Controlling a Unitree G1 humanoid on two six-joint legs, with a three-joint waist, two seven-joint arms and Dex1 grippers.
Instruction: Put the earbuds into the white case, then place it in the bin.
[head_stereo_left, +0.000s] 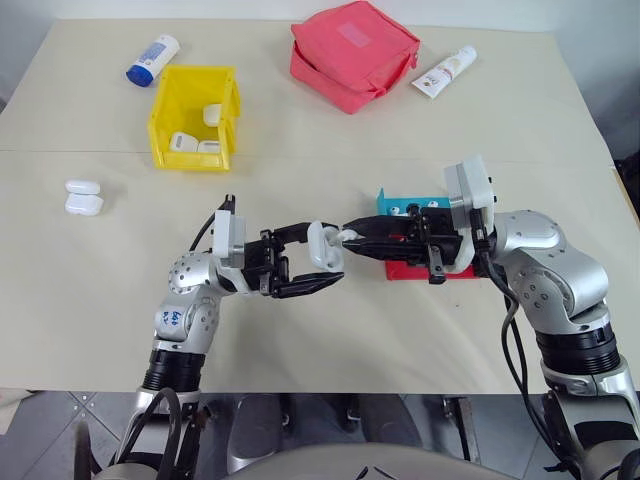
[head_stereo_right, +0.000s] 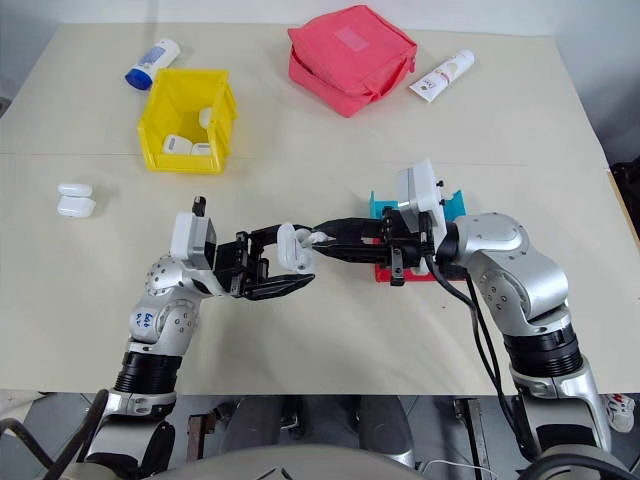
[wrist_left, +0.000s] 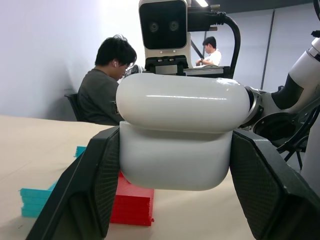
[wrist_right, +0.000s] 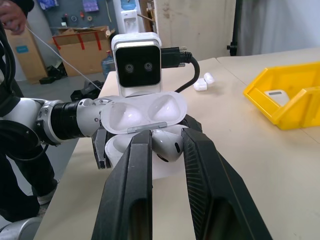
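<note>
Next, my right gripper releases the white earbud in the open white case's socket nearer the yellow bin (head_stereo_left: 315, 243) (wrist_right: 168, 149). The earbud is now at the case's open mouth.
Above the table's middle, my left gripper (head_stereo_left: 312, 268) is shut on the white case (head_stereo_left: 322, 246), gripping its body between both fingers (wrist_left: 95, 185). The case's lid (wrist_right: 142, 112) stands open toward my right gripper (head_stereo_left: 352, 238). That gripper points at the case from the right and is shut on a white earbud (wrist_right: 169, 145), which sits at the case's open mouth. I cannot tell whether the earbud touches its socket. The yellow bin (head_stereo_left: 165, 125) stands at the far left with several white cases inside.
One more white case lies open on the table at the left. A red tray (head_stereo_left: 412, 269) and a teal tray (head_stereo_left: 392, 203) sit under my right gripper. A pink-red pouch (head_stereo_left: 352, 52) and two tubes (head_stereo_left: 152, 60) (head_stereo_left: 445, 72) lie at the back.
</note>
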